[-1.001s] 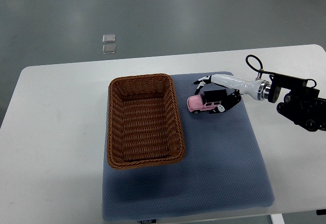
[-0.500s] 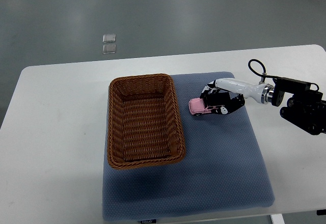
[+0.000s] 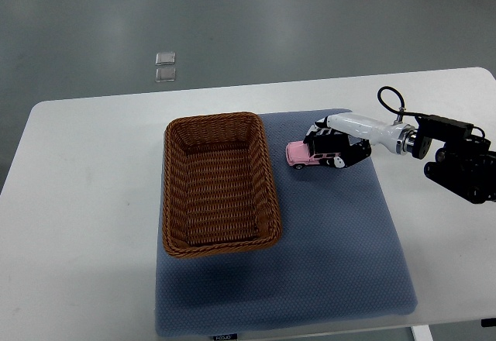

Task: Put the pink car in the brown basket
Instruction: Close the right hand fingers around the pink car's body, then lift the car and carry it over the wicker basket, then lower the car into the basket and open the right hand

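The right gripper should release the pink car, now just beside the basket, on the empty woven bottom near the middle of the brown basket point(image 3: 215, 173).
A small pink toy car point(image 3: 306, 153) sits just right of the brown wicker basket point(image 3: 219, 184), over the blue-grey mat point(image 3: 333, 240). My right hand point(image 3: 332, 147), white and black, comes in from the right edge and has its fingers curled around the car's rear and roof. Only the pink nose of the car sticks out to the left. The basket's long side runs away from me and nothing lies in it. No left arm shows in this view.
The mat lies on a white table point(image 3: 85, 201) with rounded corners. My right forearm and its black wrist unit point(image 3: 457, 163) hang over the table's right side. Two small clear squares point(image 3: 165, 66) lie on the grey floor beyond the table.
My right hand's fingers closed from spread to wrapped around the pink car. The car shifted slightly up in the picture along with the hand.
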Tool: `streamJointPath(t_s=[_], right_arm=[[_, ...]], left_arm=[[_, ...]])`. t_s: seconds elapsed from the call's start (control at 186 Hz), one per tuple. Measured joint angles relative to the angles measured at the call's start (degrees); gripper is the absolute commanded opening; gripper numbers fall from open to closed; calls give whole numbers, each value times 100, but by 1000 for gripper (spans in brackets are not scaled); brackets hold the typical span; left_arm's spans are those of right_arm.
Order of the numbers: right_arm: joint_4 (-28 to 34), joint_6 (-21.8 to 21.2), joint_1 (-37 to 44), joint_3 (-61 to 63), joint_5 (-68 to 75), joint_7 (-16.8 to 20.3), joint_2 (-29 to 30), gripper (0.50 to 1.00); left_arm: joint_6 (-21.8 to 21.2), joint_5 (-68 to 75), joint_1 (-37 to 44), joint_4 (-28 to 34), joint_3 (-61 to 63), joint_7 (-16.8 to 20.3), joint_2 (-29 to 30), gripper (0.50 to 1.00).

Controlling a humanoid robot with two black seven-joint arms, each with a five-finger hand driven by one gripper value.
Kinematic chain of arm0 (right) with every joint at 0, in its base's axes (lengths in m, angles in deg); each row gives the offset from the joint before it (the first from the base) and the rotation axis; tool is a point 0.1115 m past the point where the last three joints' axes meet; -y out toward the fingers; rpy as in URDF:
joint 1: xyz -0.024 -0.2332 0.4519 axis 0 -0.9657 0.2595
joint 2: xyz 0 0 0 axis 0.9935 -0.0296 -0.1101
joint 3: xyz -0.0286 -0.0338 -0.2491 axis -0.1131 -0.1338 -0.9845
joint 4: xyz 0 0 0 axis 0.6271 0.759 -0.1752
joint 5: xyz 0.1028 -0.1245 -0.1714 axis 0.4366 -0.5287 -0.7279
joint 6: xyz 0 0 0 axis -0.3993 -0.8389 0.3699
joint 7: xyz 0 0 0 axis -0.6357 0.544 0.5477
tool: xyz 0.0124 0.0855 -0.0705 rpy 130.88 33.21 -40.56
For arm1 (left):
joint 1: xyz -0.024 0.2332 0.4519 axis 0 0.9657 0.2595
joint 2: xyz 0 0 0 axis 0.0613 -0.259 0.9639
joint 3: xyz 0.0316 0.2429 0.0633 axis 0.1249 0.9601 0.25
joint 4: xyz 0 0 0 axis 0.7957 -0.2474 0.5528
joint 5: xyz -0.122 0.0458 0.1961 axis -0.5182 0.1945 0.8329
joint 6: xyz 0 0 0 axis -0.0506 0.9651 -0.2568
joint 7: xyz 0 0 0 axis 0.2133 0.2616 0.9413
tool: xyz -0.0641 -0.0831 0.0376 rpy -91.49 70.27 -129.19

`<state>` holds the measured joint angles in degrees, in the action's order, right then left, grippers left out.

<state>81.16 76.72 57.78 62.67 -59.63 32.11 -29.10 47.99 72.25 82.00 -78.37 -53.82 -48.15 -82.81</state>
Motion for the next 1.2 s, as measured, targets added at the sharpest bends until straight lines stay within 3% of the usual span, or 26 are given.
streamJointPath(t_s=[0.253, 0.56, 0.888, 1.2], right_arm=[[455, 38, 437, 46, 63, 0, -312, 500], [861, 36, 862, 26, 76, 0, -180, 500], [945, -14, 1322, -420, 44, 1, 604, 500], [788, 102, 1278, -1167, -20, 1, 1325, 500]], left_arm=[[0, -4, 0, 0, -3, 0, 0, 1000], [0, -4, -1, 0, 0, -4, 0, 1000], [0, -4, -9, 4, -7, -5, 0, 1000], [0, -3, -9, 8, -9, 1, 0, 1000]])
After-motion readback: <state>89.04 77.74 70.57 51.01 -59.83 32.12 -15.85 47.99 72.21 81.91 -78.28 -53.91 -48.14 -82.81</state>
